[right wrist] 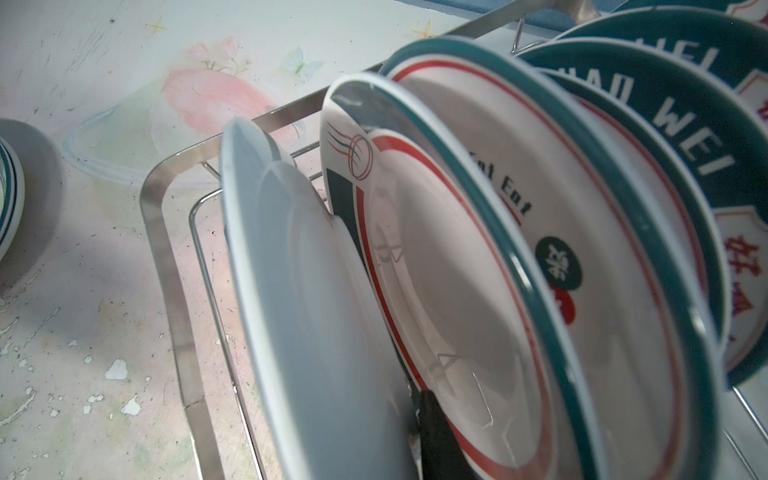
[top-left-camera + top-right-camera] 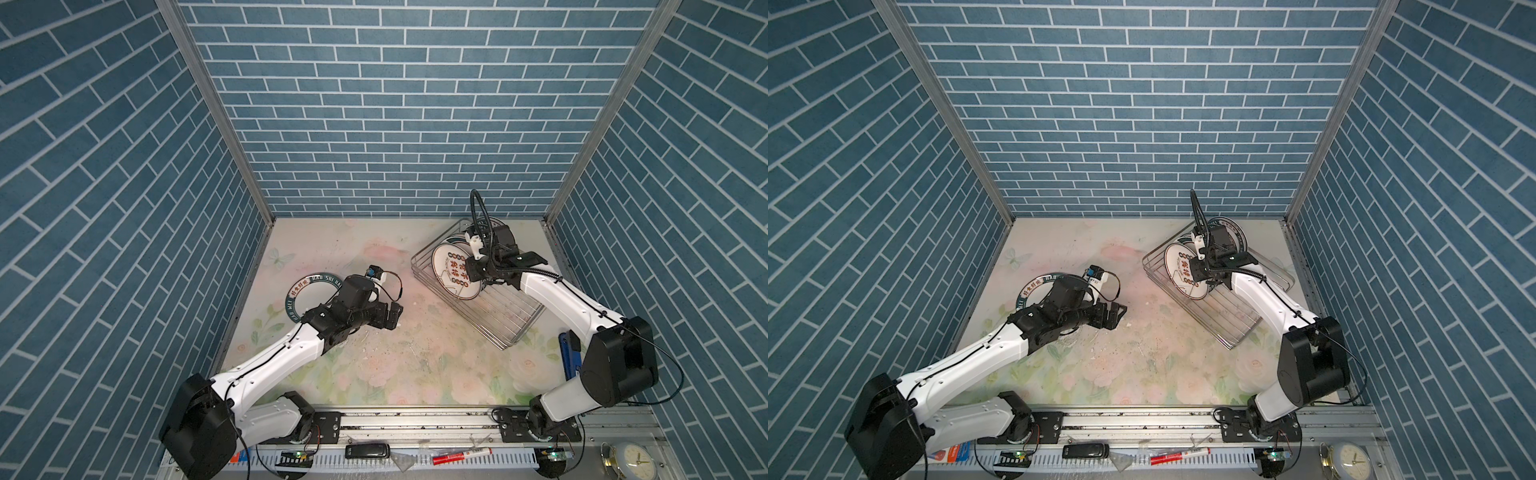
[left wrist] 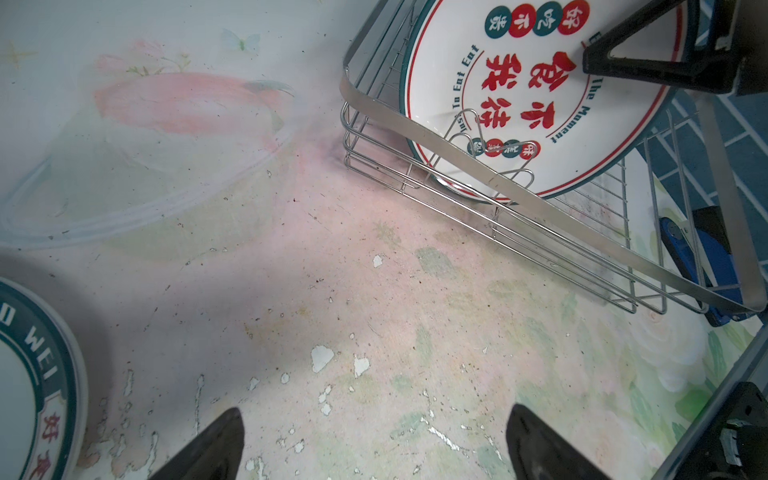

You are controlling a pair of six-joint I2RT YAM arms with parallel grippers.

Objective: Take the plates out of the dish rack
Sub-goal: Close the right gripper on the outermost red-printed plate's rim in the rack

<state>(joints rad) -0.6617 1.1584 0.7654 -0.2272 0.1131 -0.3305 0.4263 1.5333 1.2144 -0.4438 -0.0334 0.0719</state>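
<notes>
I should next use my left gripper to grab the white front plate by its left rim (image 2: 441, 286) (image 3: 423, 160), across from my right gripper, for a handover.
The dish rack (image 2: 505, 328) (image 2: 1235, 326) stands at the back right, and several plates stand in its slots. The front plate (image 2: 451, 270) (image 3: 519, 95) is white with red characters. My right gripper (image 2: 471, 255) (image 2: 1201, 259) is shut on its top rim: one finger (image 3: 623, 58) lies on its face, the other finger (image 1: 436, 436) sits behind its white back (image 1: 311, 311). Green-rimmed lettered plates (image 1: 648, 137) stand behind it. Another green-rimmed plate (image 2: 313, 296) (image 3: 25, 374) lies flat on the table at the left. My left gripper (image 2: 392, 318) (image 3: 374, 415) hovers open and empty beside it.
A blue object (image 2: 566, 353) (image 3: 706, 257) lies just past the rack's right side by the wall. The front rail holds a clock (image 2: 633, 459), a red marker (image 2: 461, 456) and a black device (image 2: 368, 451). Blue brick walls close in three sides.
</notes>
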